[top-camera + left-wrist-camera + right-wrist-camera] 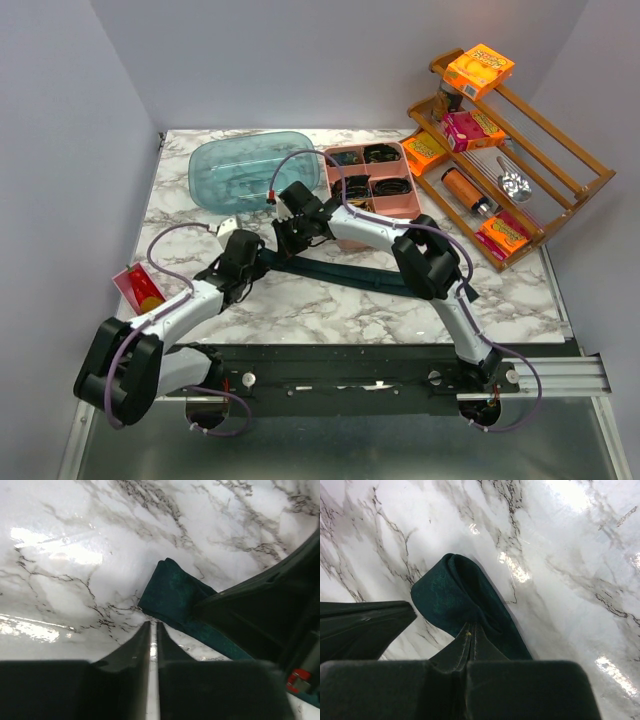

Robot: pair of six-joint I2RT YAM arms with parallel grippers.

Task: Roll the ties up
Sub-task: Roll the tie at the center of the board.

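My left gripper should back off from the marble it is shut on beside the tie's folded end, then open and pinch the tie's fold (164, 594) before rolling.
A dark teal-green tie (350, 274) lies as a long flat strip across the marble table, its left end folded over. My right gripper (291, 243) is shut on that folded end; in the right wrist view the fingertips (472, 628) pinch the tie (452, 590) just above the table. My left gripper (236, 264) is shut just left of it. In the left wrist view its tips (153, 624) rest on the marble at the edge of the tie (172, 597), with only a thin slit between the fingers and nothing in them. Dark coiled ties sit in a pink tray (405, 206).
A clear blue-green tub (250, 170) lies upside down at the back left. A brown wooden rack (560, 190) with orange and pink boxes stands at the right. A red packet (140, 290) lies by the left arm. The table's front edge has a black rail (350, 375).
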